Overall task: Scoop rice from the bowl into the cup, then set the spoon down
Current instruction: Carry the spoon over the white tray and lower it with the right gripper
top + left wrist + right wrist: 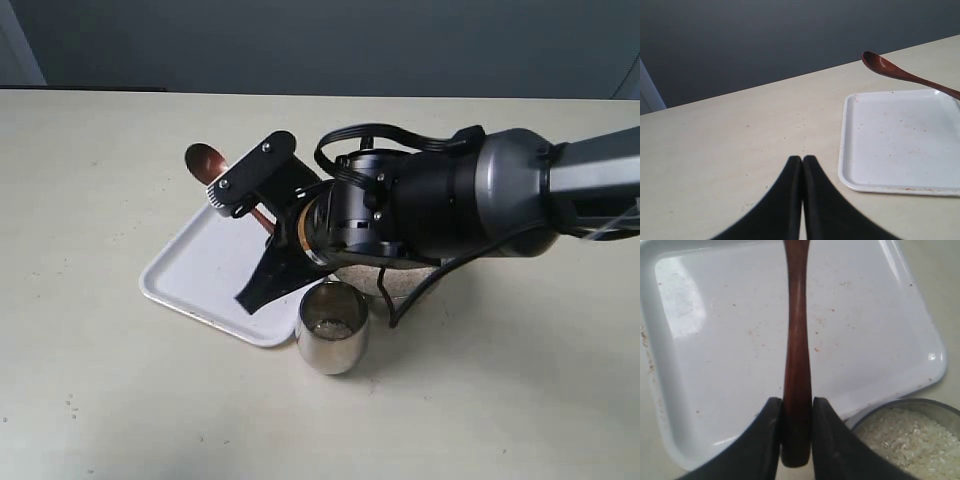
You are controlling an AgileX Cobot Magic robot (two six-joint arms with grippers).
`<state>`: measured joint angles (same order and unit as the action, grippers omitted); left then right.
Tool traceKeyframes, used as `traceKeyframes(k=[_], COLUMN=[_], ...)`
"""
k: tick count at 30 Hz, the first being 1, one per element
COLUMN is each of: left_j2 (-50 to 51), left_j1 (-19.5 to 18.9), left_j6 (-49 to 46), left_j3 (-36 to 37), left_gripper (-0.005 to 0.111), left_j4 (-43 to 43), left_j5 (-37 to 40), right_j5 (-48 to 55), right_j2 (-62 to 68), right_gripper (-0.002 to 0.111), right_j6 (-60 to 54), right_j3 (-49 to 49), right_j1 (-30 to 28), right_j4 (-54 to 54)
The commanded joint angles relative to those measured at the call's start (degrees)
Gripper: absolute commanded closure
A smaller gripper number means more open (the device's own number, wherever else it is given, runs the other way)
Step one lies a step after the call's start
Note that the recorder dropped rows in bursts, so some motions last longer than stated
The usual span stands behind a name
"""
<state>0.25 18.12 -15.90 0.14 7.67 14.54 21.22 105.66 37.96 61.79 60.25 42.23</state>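
Note:
My right gripper is going to put the reddish-brown spoon down across the middle of the white tray (pixel 262 250) (pixel 807 340).
My right gripper (pixel 796 407) is shut on the handle of the reddish-brown spoon (pixel 796 340) and holds it above the white tray (pixel 715 340). In the exterior view the spoon's oval bowl (pixel 205 160) sticks out past the tray's far edge, and I see no rice in it. The steel bowl (pixel 920 402) holds a heap of white rice (pixel 910 440); the right arm covers most of it in the exterior view. The egg-shaped steel cup (pixel 331 340) stands upright beside the tray's near corner, with some rice (pixel 328 326) inside. My left gripper (pixel 802 160) is shut and empty, high over the table.
The white tray (pixel 200 275) lies on the cream table left of the cup, with a few specks on it. The right arm (pixel 450 205) reaches across from the right over the bowl. A dark wall runs behind the table's far edge.

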Motion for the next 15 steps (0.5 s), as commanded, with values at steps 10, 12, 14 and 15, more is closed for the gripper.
traceKeyframes(k=[10,12,14,15], left_j2=[-0.25,-0.25,-0.25,-0.25], left_j1=[0.26,0.26,0.26,0.26], left_j6=[0.31,0.31,0.31,0.31], left_j3=[-0.14,-0.14,-0.14,-0.14], left_gripper=[0.106,0.106,0.106,0.106], left_j4=[0.38,0.38,0.38,0.38], left_j5=[-0.85,-0.85,-0.85,-0.85], right_j5=[0.07,0.07,0.07,0.07], right_j2=[-0.13,-0.13,-0.13,-0.13], right_gripper=[0.088,0.088,0.088,0.088], right_j6=[-1.23,-1.23,-1.23,-1.23], right_j3=[0.24,0.24,0.24,0.24], right_j1=[-0.31,-0.31,-0.31,-0.31], right_j4=[-0.32,-0.32,-0.32,-0.32])
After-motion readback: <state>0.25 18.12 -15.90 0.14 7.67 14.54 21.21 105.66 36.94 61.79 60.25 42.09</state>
